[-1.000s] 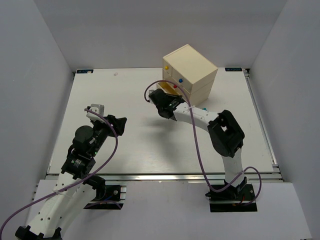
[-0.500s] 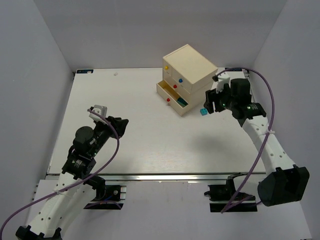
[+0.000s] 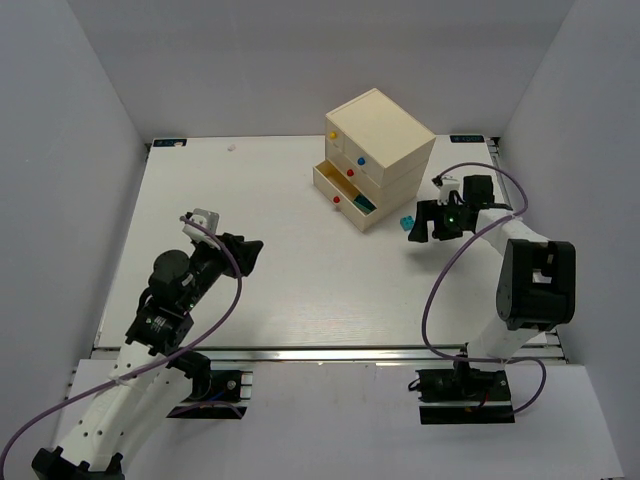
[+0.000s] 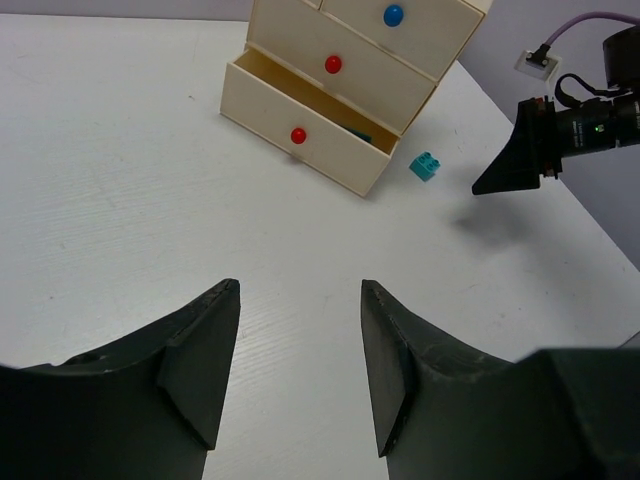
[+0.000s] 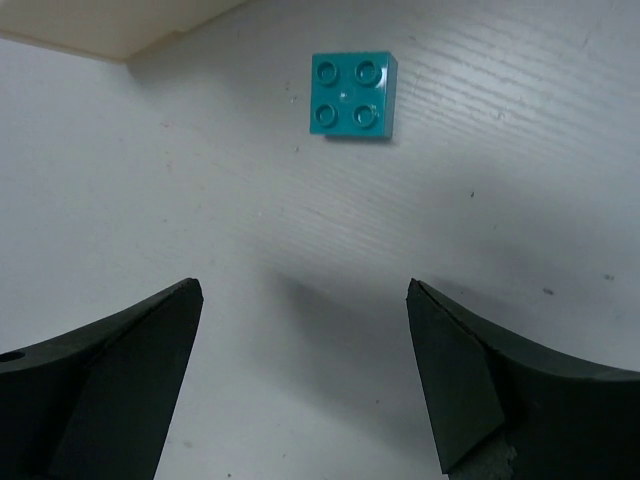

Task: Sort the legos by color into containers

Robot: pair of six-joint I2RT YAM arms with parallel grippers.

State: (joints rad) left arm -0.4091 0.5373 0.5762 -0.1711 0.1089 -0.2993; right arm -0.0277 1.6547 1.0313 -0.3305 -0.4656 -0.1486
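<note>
The robot's right gripper will next move to the teal-blue lego's opposite sides [image 3: 407, 223] [image 5: 352, 97], next to the cream chest, and close there with the studs facing up.
A teal-blue lego [image 5: 352, 95] lies studs up on the white table, just right of the cream chest [image 3: 380, 135]. It also shows in the top view [image 3: 407, 223] and the left wrist view [image 4: 425, 166]. My right gripper [image 5: 303, 290] hovers close to it, open wide and empty, with the brick ahead of its fingertips. The chest's bottom drawer [image 3: 345, 203], with its red knob, is pulled out, and something dark teal lies inside [image 3: 366, 206]. My left gripper [image 4: 300, 290] is open and empty, far to the left [image 3: 247, 256].
The chest's two upper drawers, with yellow [image 3: 333, 135] and blue [image 3: 361, 159] knobs, are shut. A small white speck [image 3: 232, 148] lies at the back of the table. Grey walls enclose the table on three sides.
My right arm left the open drawer, swung out to the right, and came down beside the teal brick, its jaws opening wide. The left arm barely moved.
</note>
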